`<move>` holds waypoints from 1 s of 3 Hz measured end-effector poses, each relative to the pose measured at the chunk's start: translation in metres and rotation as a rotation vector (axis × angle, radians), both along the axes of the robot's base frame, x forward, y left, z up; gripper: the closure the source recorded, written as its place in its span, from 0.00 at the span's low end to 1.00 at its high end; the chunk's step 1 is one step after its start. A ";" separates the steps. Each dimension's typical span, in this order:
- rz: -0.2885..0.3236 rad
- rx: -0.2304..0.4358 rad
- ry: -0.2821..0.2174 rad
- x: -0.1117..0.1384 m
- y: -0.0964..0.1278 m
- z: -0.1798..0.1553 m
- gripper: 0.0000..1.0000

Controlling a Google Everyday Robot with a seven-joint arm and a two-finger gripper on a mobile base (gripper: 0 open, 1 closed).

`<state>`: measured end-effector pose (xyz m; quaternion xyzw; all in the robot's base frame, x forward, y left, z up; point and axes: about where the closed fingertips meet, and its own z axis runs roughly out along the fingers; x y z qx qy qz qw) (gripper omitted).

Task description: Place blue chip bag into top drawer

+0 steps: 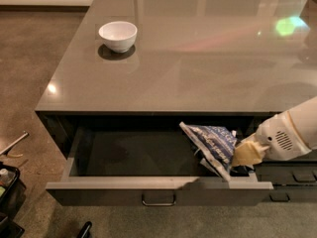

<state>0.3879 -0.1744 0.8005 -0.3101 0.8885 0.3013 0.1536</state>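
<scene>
I should let go of the blue chip bag inside the top drawer (177, 153), just behind the front with the bar handle.
The blue chip bag (213, 143) is dark blue foil with white print. It hangs tilted inside the right part of the open top drawer (158, 186), just below the counter's edge. The gripper (243, 155) comes in from the right on a white arm and is shut on the bag's right end. Its yellowish fingers (247, 153) pinch the bag. The drawer is pulled out wide, with a small metal bar handle (158, 201) on its front. Its dark inside shows nothing else.
A white bowl (118, 35) stands on the grey countertop (198, 58) at the back left. Narrower dark drawer fronts (292, 182) sit to the right of the open drawer. Dark objects lie on the floor at the lower left (7, 192).
</scene>
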 end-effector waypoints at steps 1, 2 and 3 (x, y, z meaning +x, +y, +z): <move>0.021 -0.012 -0.054 0.022 0.029 -0.027 1.00; 0.050 -0.015 -0.084 0.047 0.057 -0.048 1.00; 0.049 -0.029 -0.083 0.064 0.072 -0.073 1.00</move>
